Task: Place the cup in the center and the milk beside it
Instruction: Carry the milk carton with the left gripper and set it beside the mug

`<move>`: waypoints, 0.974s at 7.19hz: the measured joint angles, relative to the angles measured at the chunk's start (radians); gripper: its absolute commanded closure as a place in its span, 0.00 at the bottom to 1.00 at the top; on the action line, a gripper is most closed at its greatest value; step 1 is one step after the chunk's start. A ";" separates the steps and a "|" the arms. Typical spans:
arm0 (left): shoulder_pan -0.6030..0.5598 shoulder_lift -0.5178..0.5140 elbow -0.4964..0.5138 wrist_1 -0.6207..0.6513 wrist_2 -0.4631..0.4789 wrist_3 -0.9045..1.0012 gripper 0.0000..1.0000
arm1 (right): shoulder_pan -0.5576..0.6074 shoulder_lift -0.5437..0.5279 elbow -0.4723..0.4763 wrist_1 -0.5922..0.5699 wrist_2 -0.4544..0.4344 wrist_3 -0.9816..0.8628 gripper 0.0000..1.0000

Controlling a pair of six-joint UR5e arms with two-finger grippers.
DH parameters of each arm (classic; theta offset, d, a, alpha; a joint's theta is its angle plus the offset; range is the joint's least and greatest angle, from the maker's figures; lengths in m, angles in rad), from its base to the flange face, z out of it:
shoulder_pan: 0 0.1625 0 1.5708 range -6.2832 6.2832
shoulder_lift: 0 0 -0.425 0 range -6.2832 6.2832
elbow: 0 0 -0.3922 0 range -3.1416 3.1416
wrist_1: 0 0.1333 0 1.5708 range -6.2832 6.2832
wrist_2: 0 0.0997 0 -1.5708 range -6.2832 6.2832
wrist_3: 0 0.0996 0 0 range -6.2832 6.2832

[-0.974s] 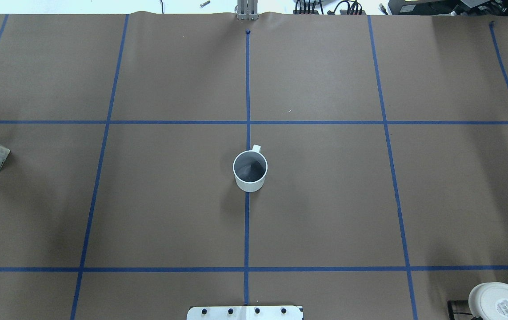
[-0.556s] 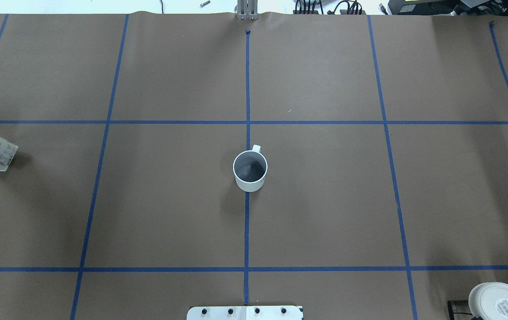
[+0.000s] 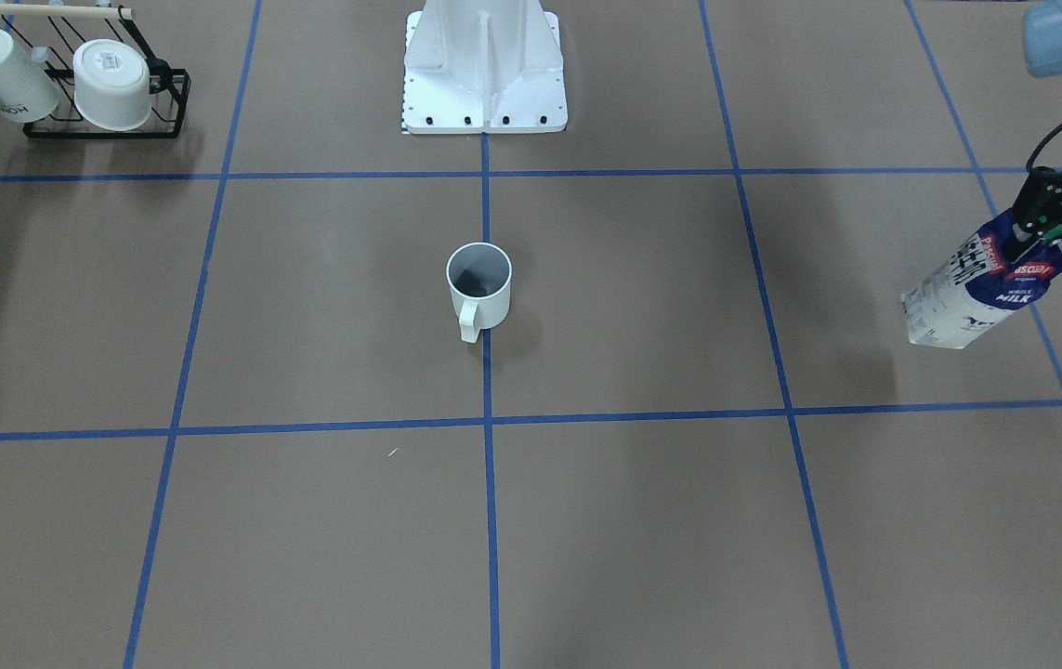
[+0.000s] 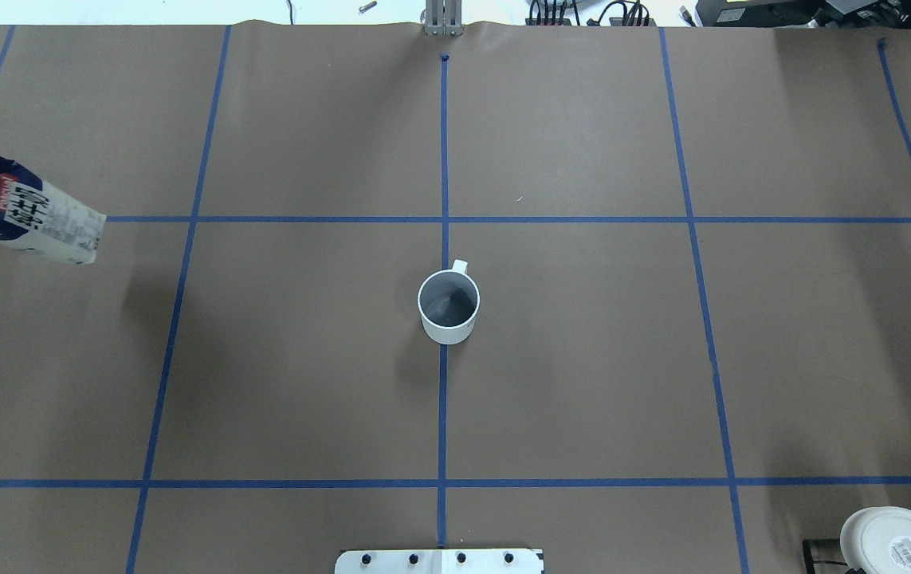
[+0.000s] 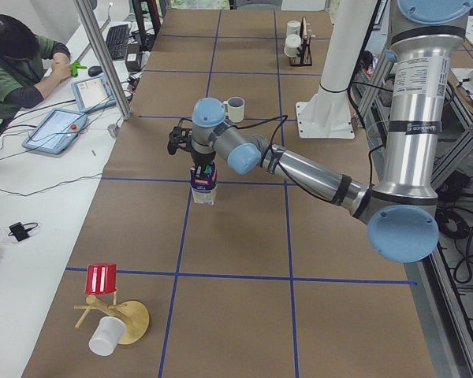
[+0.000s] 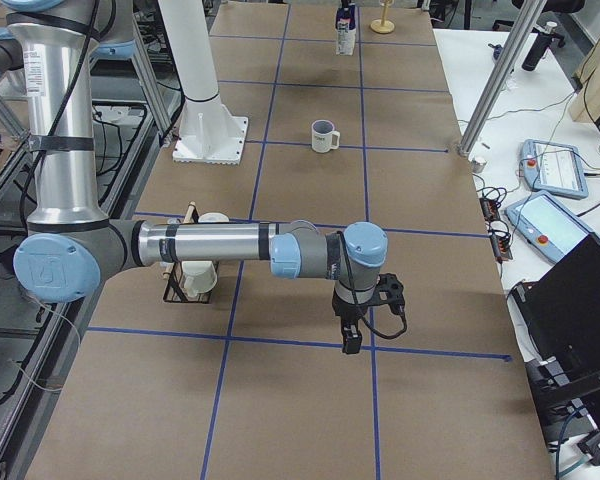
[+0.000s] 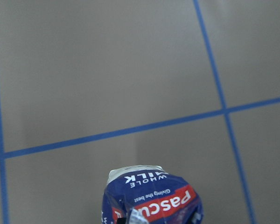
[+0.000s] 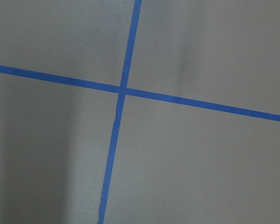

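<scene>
My left gripper sets the milk carton close beside the white cup (image 3: 548, 317) next, facing away from the black rack.
The white cup (image 4: 449, 307) stands upright on the blue tape line (image 4: 442, 399) at the center of the grid, handle pointing away from the robot; it also shows in the front view (image 3: 479, 288). My left gripper (image 3: 1057, 229) is shut on the top of the milk carton (image 3: 976, 293) and holds it tilted above the table at the far left (image 4: 33, 223). The left wrist view shows the carton's navy top (image 7: 151, 198). My right gripper (image 6: 352, 335) shows only in the exterior right view, low over the table; I cannot tell if it is open or shut.
A black rack (image 3: 168, 93) with two other white cups stands near the robot's right side. The white robot base (image 3: 484, 74) sits at the table's near edge. A wooden stand with a red cup (image 5: 101, 279) is at the table's left end.
The milk carton has moved right and away from the robot in the overhead view, further into the frame, carried by my left gripper. The cup has not moved.
</scene>
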 measured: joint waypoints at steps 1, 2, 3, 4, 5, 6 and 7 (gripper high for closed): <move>0.083 -0.080 -0.004 0.017 0.045 -0.140 1.00 | 0.000 0.000 -0.003 0.000 0.000 0.000 0.00; 0.177 -0.178 -0.005 0.074 0.111 -0.267 1.00 | 0.000 0.000 -0.007 0.000 -0.001 0.000 0.00; 0.270 -0.294 -0.006 0.181 0.187 -0.366 1.00 | 0.000 0.000 -0.010 0.001 -0.001 0.000 0.00; 0.367 -0.413 -0.005 0.309 0.267 -0.446 1.00 | 0.000 0.000 -0.013 0.000 -0.001 0.000 0.00; 0.443 -0.498 0.001 0.389 0.327 -0.501 1.00 | 0.000 -0.001 -0.016 0.000 -0.002 0.000 0.00; 0.505 -0.554 0.015 0.425 0.369 -0.536 1.00 | 0.000 -0.001 -0.020 0.000 -0.002 -0.001 0.00; 0.555 -0.589 0.034 0.439 0.402 -0.552 1.00 | 0.000 -0.001 -0.022 0.000 -0.002 -0.001 0.00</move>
